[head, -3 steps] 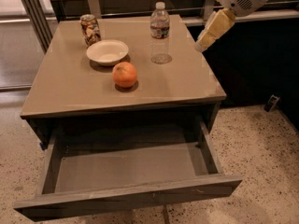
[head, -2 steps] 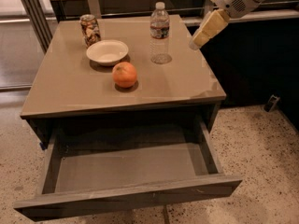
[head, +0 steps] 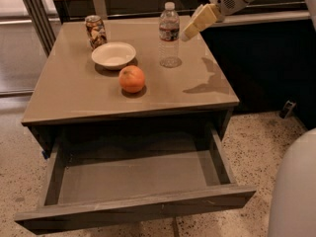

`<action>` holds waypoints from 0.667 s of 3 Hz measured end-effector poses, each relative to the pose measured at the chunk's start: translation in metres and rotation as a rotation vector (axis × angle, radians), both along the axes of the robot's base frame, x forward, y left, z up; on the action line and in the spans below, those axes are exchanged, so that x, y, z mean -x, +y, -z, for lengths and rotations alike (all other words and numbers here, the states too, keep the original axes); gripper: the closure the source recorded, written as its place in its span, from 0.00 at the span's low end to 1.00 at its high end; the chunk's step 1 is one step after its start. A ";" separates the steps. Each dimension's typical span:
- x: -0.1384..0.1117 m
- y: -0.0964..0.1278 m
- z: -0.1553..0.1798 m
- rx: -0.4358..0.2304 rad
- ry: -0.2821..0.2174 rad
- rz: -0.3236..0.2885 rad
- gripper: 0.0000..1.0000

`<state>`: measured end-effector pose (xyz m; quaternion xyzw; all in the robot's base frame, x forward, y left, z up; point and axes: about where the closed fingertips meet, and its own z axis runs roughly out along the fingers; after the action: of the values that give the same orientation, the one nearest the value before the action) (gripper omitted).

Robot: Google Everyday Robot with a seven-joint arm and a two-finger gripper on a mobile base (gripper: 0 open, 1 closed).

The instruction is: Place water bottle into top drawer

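Note:
Next, I bring my gripper to the water bottle and close it on the dark label band (head: 169, 29), just below the white cap of the bottle.
The water bottle (head: 169, 34), clear with a white cap and a dark label band, stands upright at the back right of the table top (head: 74, 90). The gripper (head: 190, 30) hangs above the table just to the right of the bottle, at about label height, apart from it by a small gap. The top drawer (head: 133, 209) is pulled wide open below the table's front edge, and its grey inside bottom is bare.
A patterned drink can (head: 95, 31) stands at the back left. A white bowl (head: 113, 55) sits beside it, with an orange (head: 132, 79) in front. A dark wall lies to the right of the table. A white robot part (head: 296, 191) fills the lower right corner.
The gripper has moved left toward the water bottle and now sits close beside it. The bottle and other objects have not moved.

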<state>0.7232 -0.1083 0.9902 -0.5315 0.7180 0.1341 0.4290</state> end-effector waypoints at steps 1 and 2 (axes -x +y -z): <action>-0.017 0.020 0.002 -0.044 0.006 -0.024 0.00; -0.029 0.039 0.017 -0.050 0.037 -0.045 0.00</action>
<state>0.7521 -0.0693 0.9737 -0.5343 0.7099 0.1713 0.4257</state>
